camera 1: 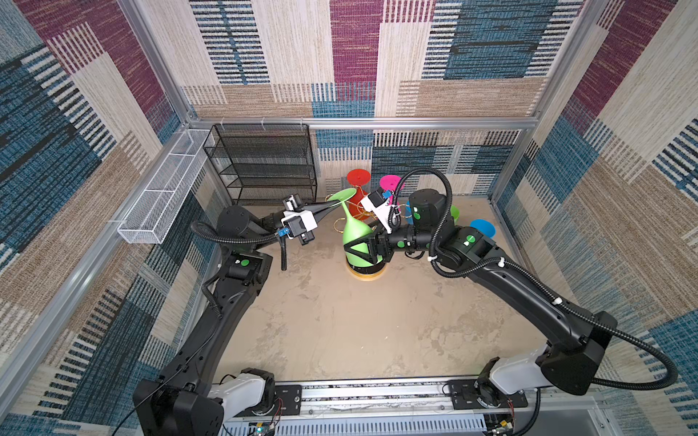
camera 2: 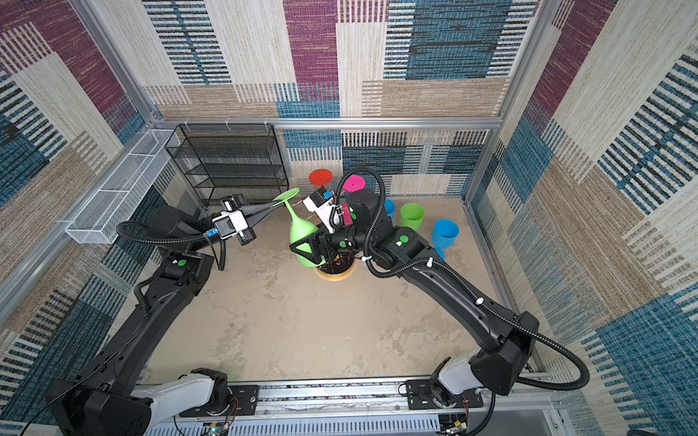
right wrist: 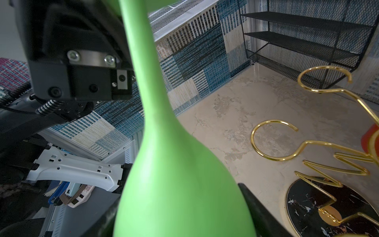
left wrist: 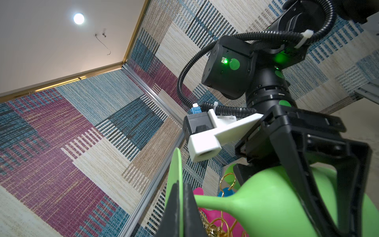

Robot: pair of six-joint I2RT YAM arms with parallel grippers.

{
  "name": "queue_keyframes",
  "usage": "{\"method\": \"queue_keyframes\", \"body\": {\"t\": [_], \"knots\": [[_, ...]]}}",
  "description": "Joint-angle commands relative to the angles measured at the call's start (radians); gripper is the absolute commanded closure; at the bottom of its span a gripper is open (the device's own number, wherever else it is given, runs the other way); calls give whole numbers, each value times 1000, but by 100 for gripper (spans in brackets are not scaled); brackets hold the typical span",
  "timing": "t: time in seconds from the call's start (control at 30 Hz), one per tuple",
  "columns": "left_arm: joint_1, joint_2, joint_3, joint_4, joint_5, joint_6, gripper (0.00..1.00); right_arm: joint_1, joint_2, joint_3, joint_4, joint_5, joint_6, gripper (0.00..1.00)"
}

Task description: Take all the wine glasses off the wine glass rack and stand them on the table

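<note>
Next, the green wine glass (camera 2: pixel 309 264) needs to be turned over before it can stand upright on the table, as the glass hangs upside down with my right gripper around its bowl and my left gripper at its foot.
A green wine glass (camera 1: pixel 355 234) (camera 2: pixel 302 232) hangs upside down and tilted, its foot up and to the left. My right gripper (camera 1: pixel 359 249) (camera 2: pixel 308 251) (right wrist: pixel 178 201) is shut on its bowl (right wrist: pixel 174 164). My left gripper (camera 1: pixel 332 204) (camera 2: pixel 281 204) (left wrist: pixel 180 197) is shut on the thin foot disc (left wrist: pixel 174 174). The wine glass rack stands just behind, with its gold-rimmed black base (camera 1: pixel 366 273) (right wrist: pixel 307 203) and zigzag stem. Two of its gold rings (right wrist: pixel 272 141) are empty, and the green stem is apart from them.
Red (camera 1: pixel 358 177) and pink (camera 1: pixel 390 182) glasses still hang on the rack. Green (camera 2: pixel 412 216) and blue (camera 2: pixel 445 232) glasses are at the back right. A black mesh shelf (camera 1: pixel 264 162) stands at the back wall and a white mesh basket (camera 1: pixel 166 188) along the left wall.
</note>
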Motion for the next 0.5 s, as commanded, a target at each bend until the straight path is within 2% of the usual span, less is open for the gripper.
{"method": "queue_keyframes", "body": {"t": [0.0, 0.13, 0.23, 0.33, 0.47], "knots": [[-2, -12, -13, 30, -63, -37, 100, 1, -21, -13, 71, 22, 12, 45], [-1, -26, -32, 36, -138, -95, 100, 0, -51, -19, 88, 33, 40, 19], [-1, -41, -21, -15, -225, -186, 100, 0, -98, -33, 128, 70, 66, 6], [-1, -54, 37, -185, -349, -294, 100, -4, -169, -64, 187, 130, 89, 1], [-1, -74, 56, -306, -480, -401, 100, -34, -271, -118, 267, 156, 131, 1]]}}
